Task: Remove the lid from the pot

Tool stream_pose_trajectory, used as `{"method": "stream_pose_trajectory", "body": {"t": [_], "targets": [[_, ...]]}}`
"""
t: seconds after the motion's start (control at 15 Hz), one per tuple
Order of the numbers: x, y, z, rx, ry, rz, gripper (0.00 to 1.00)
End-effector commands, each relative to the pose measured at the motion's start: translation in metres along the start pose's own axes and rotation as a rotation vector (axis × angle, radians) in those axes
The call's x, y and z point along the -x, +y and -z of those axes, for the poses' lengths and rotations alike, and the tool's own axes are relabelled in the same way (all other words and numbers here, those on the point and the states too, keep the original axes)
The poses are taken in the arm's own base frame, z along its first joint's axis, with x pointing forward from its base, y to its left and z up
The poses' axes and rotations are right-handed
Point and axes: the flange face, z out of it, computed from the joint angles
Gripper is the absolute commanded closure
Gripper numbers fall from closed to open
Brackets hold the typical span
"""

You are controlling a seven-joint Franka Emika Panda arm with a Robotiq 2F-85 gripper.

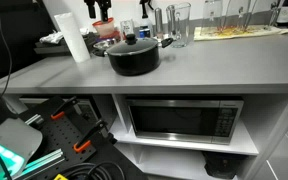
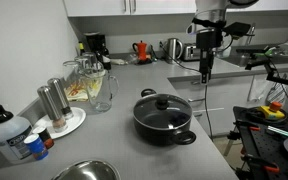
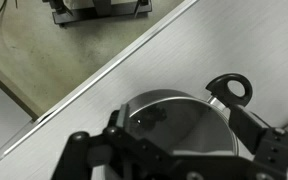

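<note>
Next, I close my gripper on the glass lid's black knob (image 1: 130, 39) atop the pot.
The black pot (image 1: 134, 60) stands on the grey counter and shows in both exterior views (image 2: 164, 122). The glass lid (image 1: 132, 44) with its black knob sits on the pot. In the wrist view I look down on the lid (image 3: 179, 120) and one looped side handle of the pot (image 3: 231, 90). The knob is hidden there. My gripper (image 2: 206, 72) hangs above the counter, well above the pot and apart from it. It also shows in an exterior view (image 1: 102, 12). Its fingers are spread wide in the wrist view (image 3: 174, 152), open and empty.
Tall clear glasses (image 2: 94, 85), shakers on a plate (image 2: 50, 103), a kettle (image 2: 171, 48) and a coffee maker (image 2: 96, 45) stand along the counter. A white roll (image 1: 70, 30) stands next to the pot. A steel microwave (image 1: 179, 120) sits under the counter.
</note>
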Motion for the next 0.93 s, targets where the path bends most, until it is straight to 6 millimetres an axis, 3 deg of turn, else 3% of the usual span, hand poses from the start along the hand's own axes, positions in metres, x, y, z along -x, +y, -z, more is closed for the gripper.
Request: {"method": "stream_pose_trajectory", "body": {"t": [0.0,0.67,0.87], "targets": [[0.0,0.0,0.0,0.0,-0.001,0.0,0.0],[0.0,0.0,0.0,0.0,-0.001,0.0,0.0],[-0.013,0.0,-0.003,0.081,-0.017,0.014,0.0]]}}
